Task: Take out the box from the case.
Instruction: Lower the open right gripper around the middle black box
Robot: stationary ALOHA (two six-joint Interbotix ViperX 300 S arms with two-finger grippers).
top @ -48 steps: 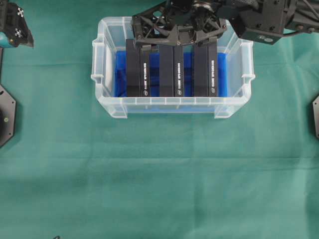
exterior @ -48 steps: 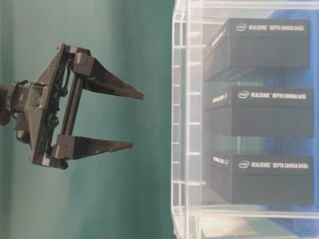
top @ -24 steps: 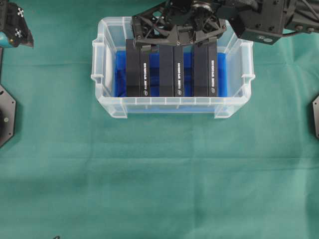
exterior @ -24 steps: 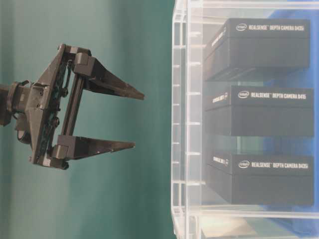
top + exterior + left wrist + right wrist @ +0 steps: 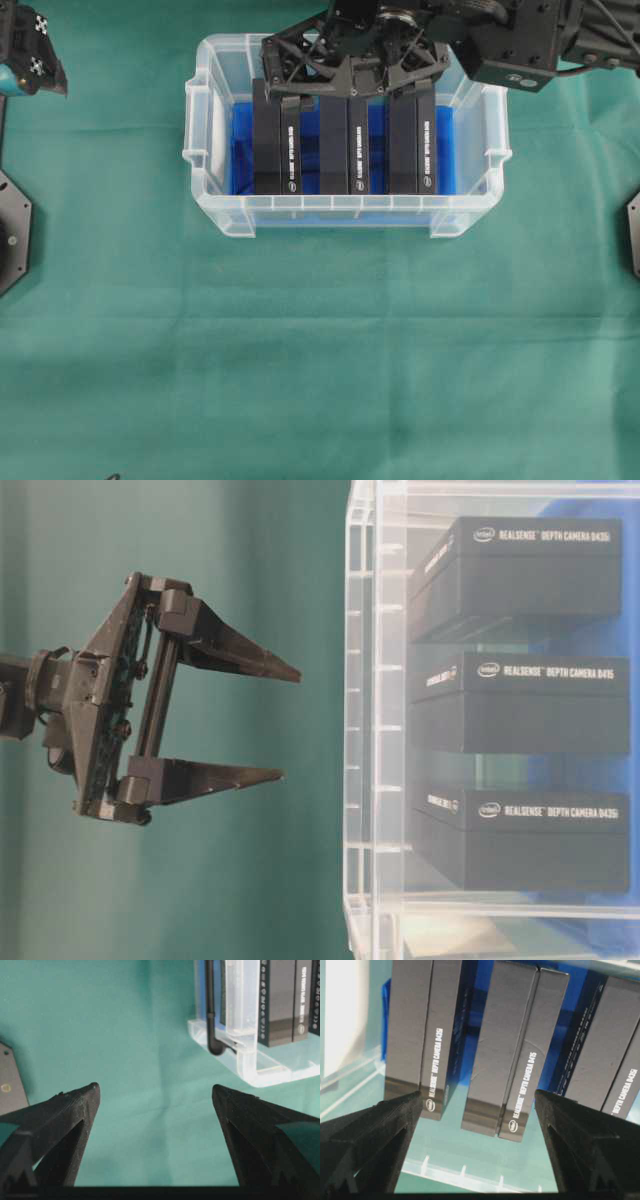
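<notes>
The middle black box has white print on it. Next, my right gripper closes halfway along the long sides (image 5: pixel 345 132) (image 5: pixel 512 1053) of that box, near the far end of the print.
The case (image 5: pixel 345 205) is a clear bin with a blue floor at the top middle. Three black boxes stand side by side in it: left (image 5: pixel 275 140), middle (image 5: pixel 343 145) and right (image 5: pixel 412 140). My right gripper (image 5: pixel 348 85) is open over the far ends of the boxes, touching none. In the right wrist view its fingertips straddle the middle box (image 5: pixel 515 1050), with my right gripper (image 5: pixel 477 1094) above it. The table-level view shows my right gripper (image 5: pixel 290 724) open above the case. My left gripper (image 5: pixel 154 1086) is open and empty over the cloth, at the far left in the overhead view (image 5: pixel 35 62).
Green cloth covers the table. Black base plates sit at the left edge (image 5: pixel 12 230) and the right edge (image 5: pixel 634 235). The left wrist view shows a case corner (image 5: pixel 245 1055) at its upper right.
My right gripper has moved a little closer to the case and its boxes, still open. The left gripper and the boxes have not moved.
</notes>
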